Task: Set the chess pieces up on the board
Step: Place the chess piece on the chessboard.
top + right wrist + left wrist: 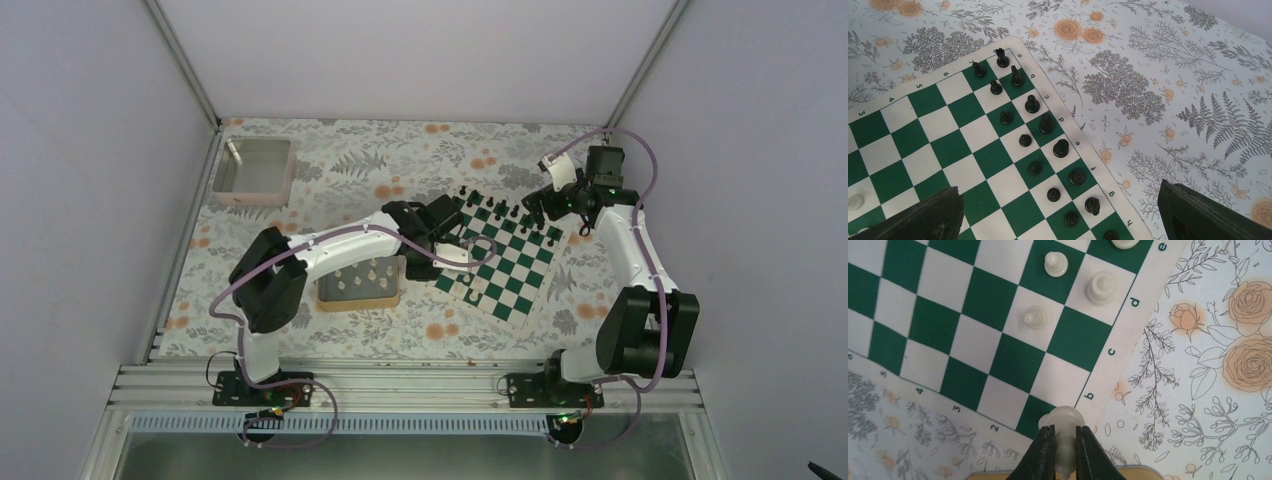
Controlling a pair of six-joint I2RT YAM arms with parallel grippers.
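Observation:
The robot's left gripper will release the small white chess piece on the green square (443,284) (1079,340) by the "c" mark.
My left gripper (1064,430) is shut on a small white chess piece (1064,416) and holds it over the near corner of the green-and-white board (983,305), by the "b" mark. Four more white pieces (1035,317) stand on squares beyond it. In the top view this gripper (430,262) is at the board's (505,280) left corner. My right gripper (1058,200) is open and empty above the board's far side (948,145), where black pieces (1046,123) stand in two rows. It is at the board's far edge in the top view (537,207).
A gold-rimmed tin (385,300) holding several white pieces (362,276) sits just left of the board; its rim shows in the left wrist view (1148,471). A pinkish tray (253,170) lies at the back left. A floral cloth (330,335) covers the table.

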